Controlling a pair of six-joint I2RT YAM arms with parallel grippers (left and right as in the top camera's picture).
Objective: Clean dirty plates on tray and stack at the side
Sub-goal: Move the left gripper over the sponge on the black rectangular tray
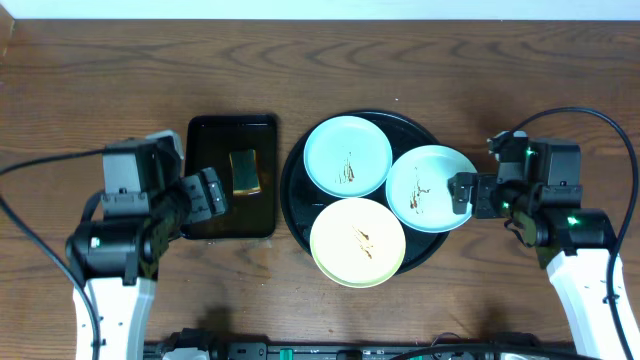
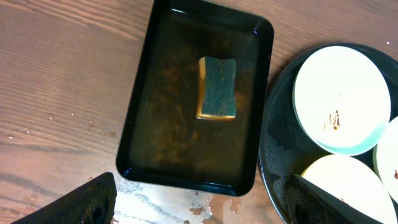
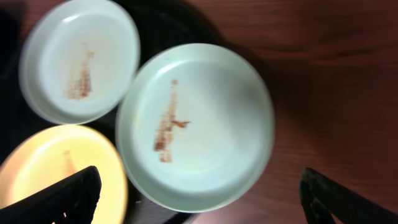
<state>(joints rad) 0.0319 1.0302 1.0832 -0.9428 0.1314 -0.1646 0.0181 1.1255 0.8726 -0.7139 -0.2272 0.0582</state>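
The sponge in the rectangular black tray is next for my left gripper, which should go to the middle of the sponge's dark green top (image 1: 245, 172) (image 2: 219, 89) and close there.
The round black tray (image 1: 296, 190) holds three plates with brown smears: a mint-blue plate (image 1: 347, 156) at the back, a mint-blue plate (image 1: 430, 188) at the right hanging over the rim, and a yellow plate (image 1: 357, 241) in front. My right gripper (image 1: 462, 194) is open, its fingers (image 3: 199, 202) spread wide above the right mint plate (image 3: 194, 124), not touching it. My left gripper (image 1: 213, 194) is open and empty (image 2: 199, 208) over the near edge of the small rectangular tray (image 2: 143, 112).
A yellow sponge with a dark green top (image 1: 245, 172) lies in the rectangular black tray (image 1: 205, 210), also seen in the left wrist view (image 2: 217, 88). A wet patch (image 2: 205, 208) lies on the wood table in front of that tray.
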